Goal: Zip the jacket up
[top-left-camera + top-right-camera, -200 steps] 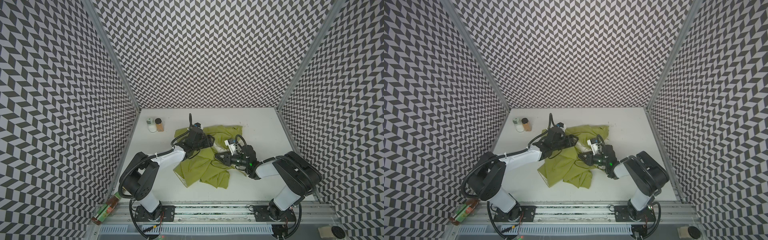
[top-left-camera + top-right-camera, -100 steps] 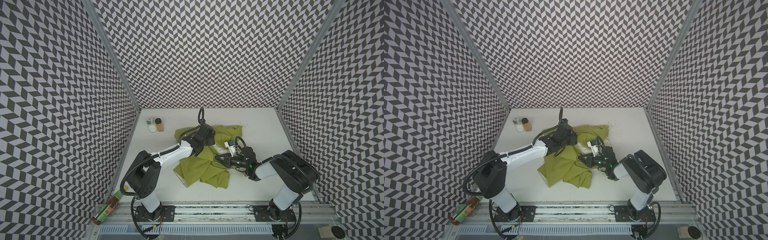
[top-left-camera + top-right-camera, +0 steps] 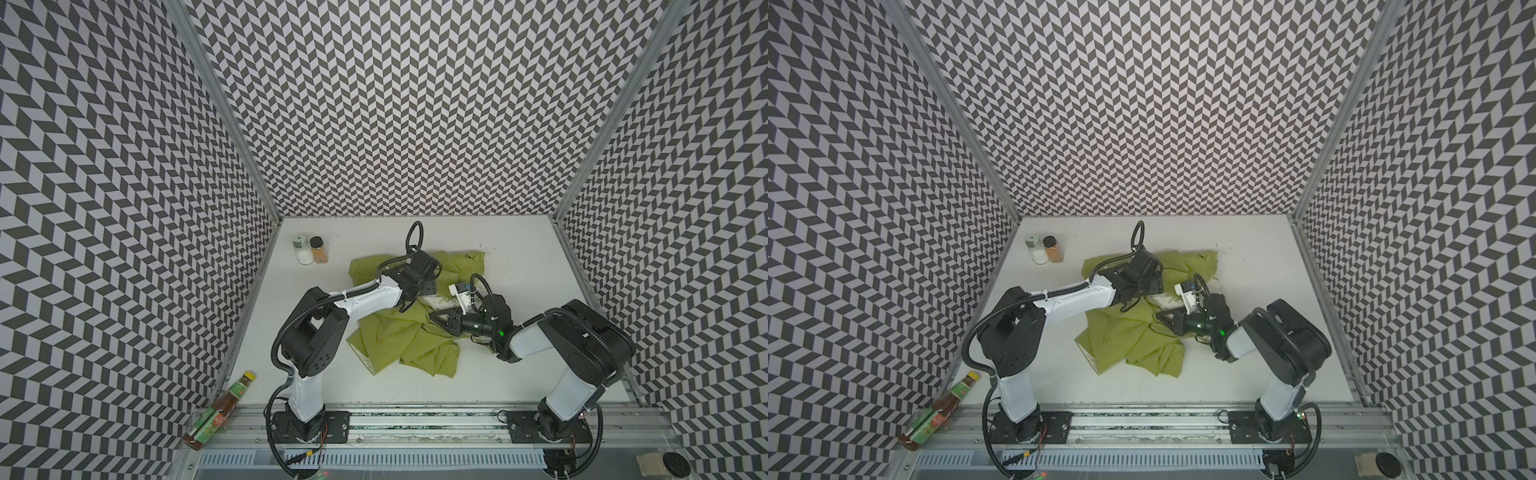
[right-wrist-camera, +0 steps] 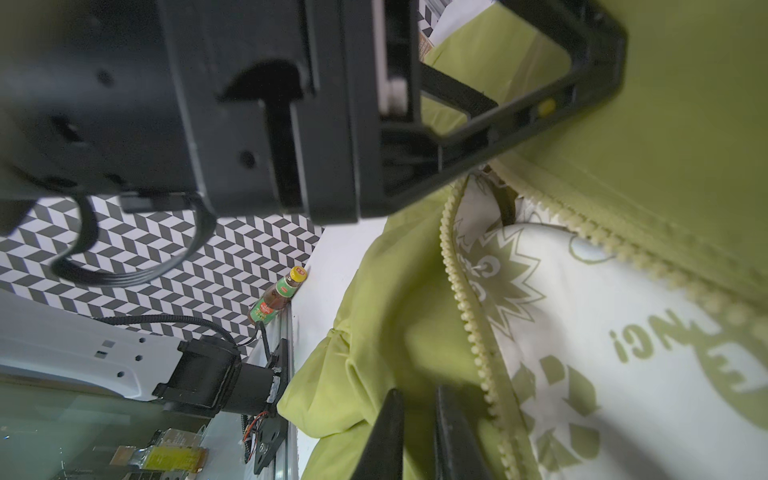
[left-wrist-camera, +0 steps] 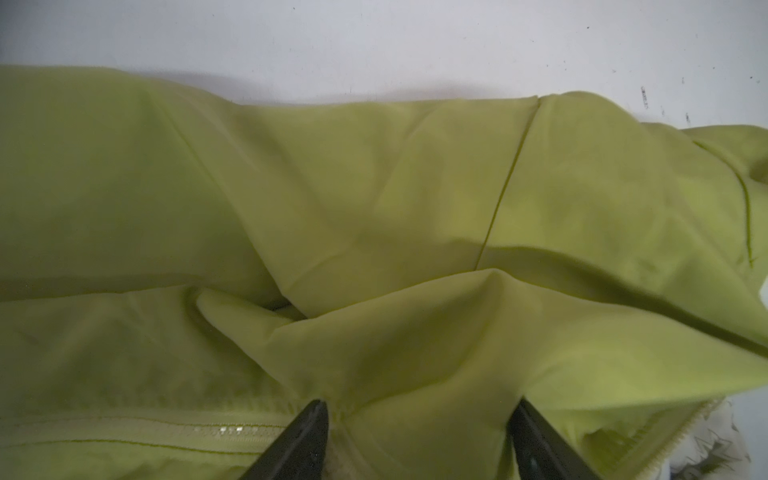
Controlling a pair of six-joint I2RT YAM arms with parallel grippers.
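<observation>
My left gripper should back off and close on the zipper strip (image 5: 248, 429), because its open fingers straddle a raised fold of the jacket and the zipper strip lies beside them.
The lime-green jacket (image 3: 399, 336) (image 3: 1125, 332) lies crumpled at mid-table, its cream printed lining (image 4: 623, 353) showing between two open rows of zipper teeth (image 4: 461, 291). My left gripper (image 3: 429, 286) (image 3: 1152, 283) hovers low over the jacket's far half. It is open, its fingers wide apart with a raised fold of green fabric between them (image 5: 419, 415), and a zipper strip (image 5: 208, 430) lies beside one finger. My right gripper (image 3: 434, 318) (image 3: 1160, 316) lies low on the jacket's right side, shut on the green edge beside the zipper teeth (image 4: 419, 399).
Two spice jars (image 3: 311, 250) stand at the back left. A sauce bottle (image 3: 220, 409) (image 4: 278, 299) leans in the front left corner by the arms' base rail (image 3: 415, 419). Patterned walls close in three sides. The left arm's gripper body (image 4: 291, 104) looms close above my right gripper.
My left gripper has shifted rightward over the jacket toward the right gripper and its jaws have widened slightly. The right gripper has stayed in place, still shut on the fabric.
</observation>
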